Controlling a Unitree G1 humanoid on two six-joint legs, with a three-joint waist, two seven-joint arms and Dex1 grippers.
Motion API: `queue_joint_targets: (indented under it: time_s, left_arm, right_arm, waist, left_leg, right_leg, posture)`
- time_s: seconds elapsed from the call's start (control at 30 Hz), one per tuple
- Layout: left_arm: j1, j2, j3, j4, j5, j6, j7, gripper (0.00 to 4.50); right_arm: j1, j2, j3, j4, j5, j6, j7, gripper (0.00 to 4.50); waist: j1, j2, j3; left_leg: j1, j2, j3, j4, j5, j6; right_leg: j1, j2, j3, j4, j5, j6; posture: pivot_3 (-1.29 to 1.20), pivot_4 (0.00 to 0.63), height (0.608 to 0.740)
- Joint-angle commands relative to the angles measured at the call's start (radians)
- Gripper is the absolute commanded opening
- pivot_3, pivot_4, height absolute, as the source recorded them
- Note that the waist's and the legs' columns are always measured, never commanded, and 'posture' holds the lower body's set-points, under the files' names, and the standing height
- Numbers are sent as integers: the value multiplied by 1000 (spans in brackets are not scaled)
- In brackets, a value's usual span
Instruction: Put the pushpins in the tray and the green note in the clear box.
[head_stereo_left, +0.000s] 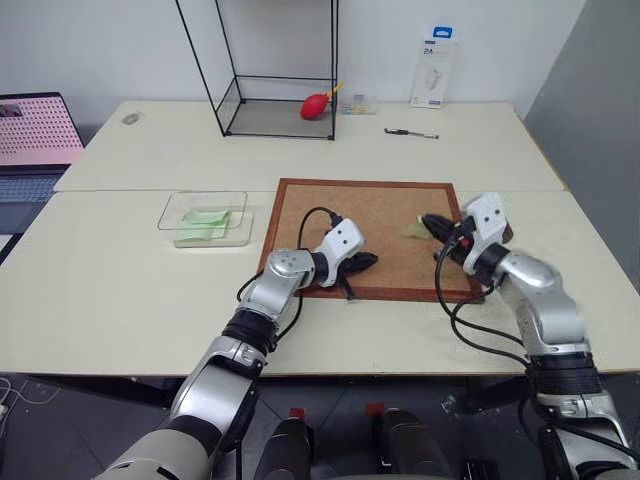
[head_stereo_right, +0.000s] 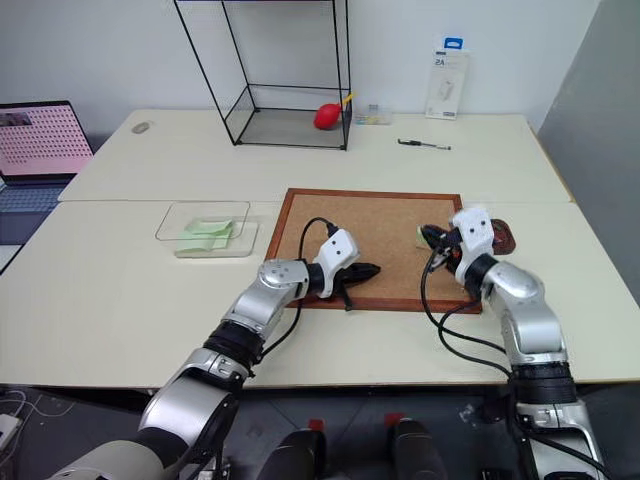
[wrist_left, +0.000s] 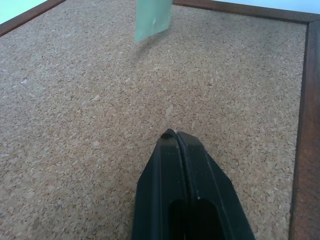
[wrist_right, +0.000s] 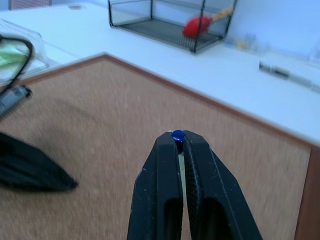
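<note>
The green note is hanging on the blue-headed pushpin in the robot's right gripper, so next the left gripper grabs the note's loose end (wrist_left: 151, 33) to pull them apart.
My right gripper (wrist_right: 178, 136) is shut on a blue-headed pushpin (wrist_right: 177, 134), held above the right part of the cork board (head_stereo_left: 380, 225). A strip of pale green shows between its fingers. The green note (wrist_left: 152, 20) hangs at those fingertips, lifted off the cork with its shadow beneath; it also shows as a small green slip (head_stereo_left: 416, 229). The dark brown tray (head_stereo_right: 503, 237) peeks out behind the right wrist, past the board's right edge. My left gripper (head_stereo_left: 365, 260) lies shut and empty on the board's front left part. The clear box (head_stereo_left: 170, 210) sits left of the board with green slips (head_stereo_left: 207, 222) inside.
A tall black wire rack (head_stereo_left: 275, 105) with a red bulb (head_stereo_left: 317, 105) stands at the back. A white package (head_stereo_left: 436, 70) and a small dark tool (head_stereo_left: 410, 132) lie at the back right. A laptop (head_stereo_left: 35, 140) stands at the far left. Black cables loop by both wrists.
</note>
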Motion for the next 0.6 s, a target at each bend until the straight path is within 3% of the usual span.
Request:
queue_joint_targets:
  time_s: [0.03, 0.2, 0.4, 0.6]
  left_arm:
    - [18, -15, -4, 21, -1, 44, 3, 0]
    - [17, -28, 72, -76, -89, 109, -4, 0]
    - [38, 8, 109, -211, -146, 112, -39, 1068]
    - [28, 45, 124, -232, -159, 71, -66, 2476]
  right_arm:
    - [-11, -18, 14, -52, 0, 1, 17, 11]
    - [-12, -16, 35, -64, -2, 2, 17, 11]
    - [-11, -14, 53, -81, 1, 10, 22, 0]
    - [-19, -17, 67, -89, 3, 17, 33, 0]
  waist:
    - [0, 0, 0]
    - [0, 0, 0]
    - [-1, 0, 1]
    - [-2, 0, 1]
  left_leg:
    - [0, 0, 0, 0, 0, 0]
    - [0, 0, 0, 0, 0, 0]
    - [-1, 1, 0, 0, 0, 0]
    - [-1, 1, 0, 0, 0, 0]
  right_leg:
    - [0, 0, 0, 0, 0, 0]
    - [0, 0, 0, 0, 0, 0]
    - [-2, 0, 0, 1, 0, 0]
    - [-2, 1, 1, 1, 0, 0]
  posture:
    - [0, 150, 740]
    - [0, 150, 740]
    - [0, 150, 740]
    - [0, 150, 740]
